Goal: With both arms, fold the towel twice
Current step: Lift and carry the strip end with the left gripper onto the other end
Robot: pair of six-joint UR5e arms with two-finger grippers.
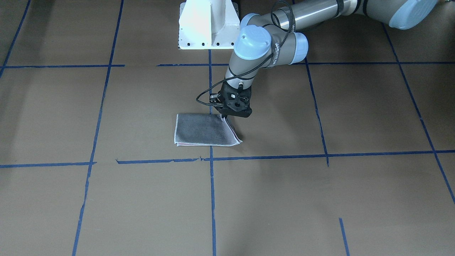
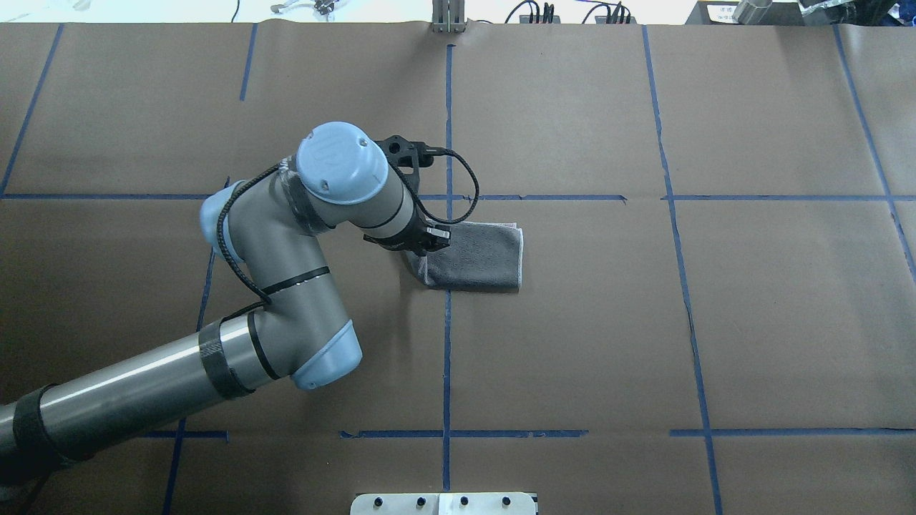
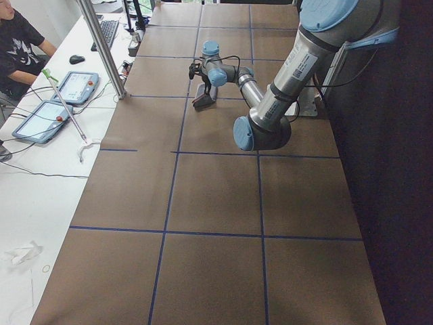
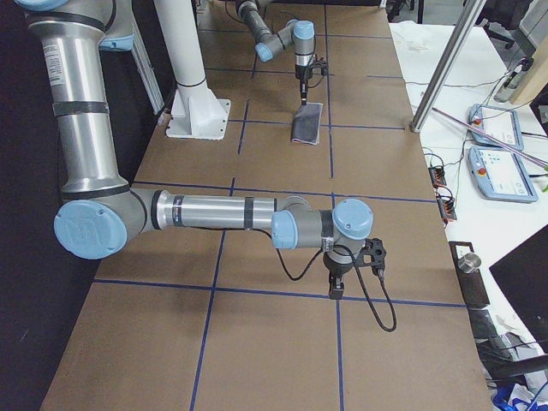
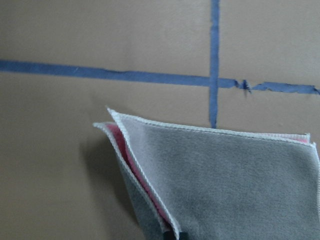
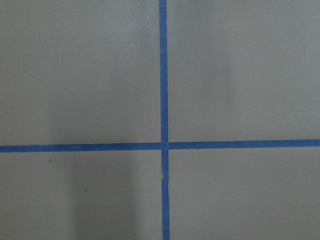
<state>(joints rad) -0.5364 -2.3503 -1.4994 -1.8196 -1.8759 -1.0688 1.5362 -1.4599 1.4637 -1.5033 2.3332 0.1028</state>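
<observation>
The robot's left gripper needs to release the raised towel corner just inside the towel's opposite corner (image 1: 179, 119) on the white pedestal side. The raised corner is now held slightly above the table.
The towel (image 1: 204, 129) lies folded on the brown table, grey face up, with pink-red layers and pale edging showing at its sides. It also shows in the overhead view (image 2: 479, 257), the left wrist view (image 5: 225, 180) and, small, the exterior right view (image 4: 306, 124). My left gripper (image 1: 224, 116) is shut on the towel's corner nearest my left arm and holds that corner slightly raised; its fingertips (image 5: 172, 234) pinch the layered edge. My right gripper (image 4: 336, 291) hangs over bare table far from the towel, and I cannot tell whether it is open or shut.
The white pedestal base (image 1: 208, 25) stands behind the towel on the robot's side. Blue tape lines (image 6: 162, 145) cross the brown table. A metal post (image 4: 445, 68), tablets and a seated operator (image 3: 17, 40) are along the far side.
</observation>
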